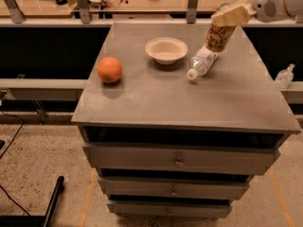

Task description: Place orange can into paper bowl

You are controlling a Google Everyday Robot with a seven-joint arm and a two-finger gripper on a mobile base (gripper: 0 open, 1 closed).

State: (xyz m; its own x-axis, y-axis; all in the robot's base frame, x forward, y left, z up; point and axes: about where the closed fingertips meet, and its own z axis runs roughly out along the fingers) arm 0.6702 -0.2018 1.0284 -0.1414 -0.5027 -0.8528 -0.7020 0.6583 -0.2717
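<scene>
Next, my gripper lets go of the orange can so that it is upright on the middle of the paper bowl's bottom (pixel 166 52), beside the plastic bottle.
My gripper (pixel 230 15) is shut on the top of the orange can (pixel 219 36) and holds it tilted in the air, above the far end of the clear plastic bottle (pixel 202 63). The can hangs to the right of the paper bowl (pixel 166 49), well above the tabletop. The bowl sits empty on the far middle of the grey cabinet top (pixel 156 98). The can's pull-tab top is hidden by my fingers.
A round orange fruit (pixel 110 70) sits on the left of the top. The bottle lies on its side just right of the bowl. Drawers (pixel 178 159) front the cabinet. A small bottle (pixel 284 76) stands on a ledge at the right.
</scene>
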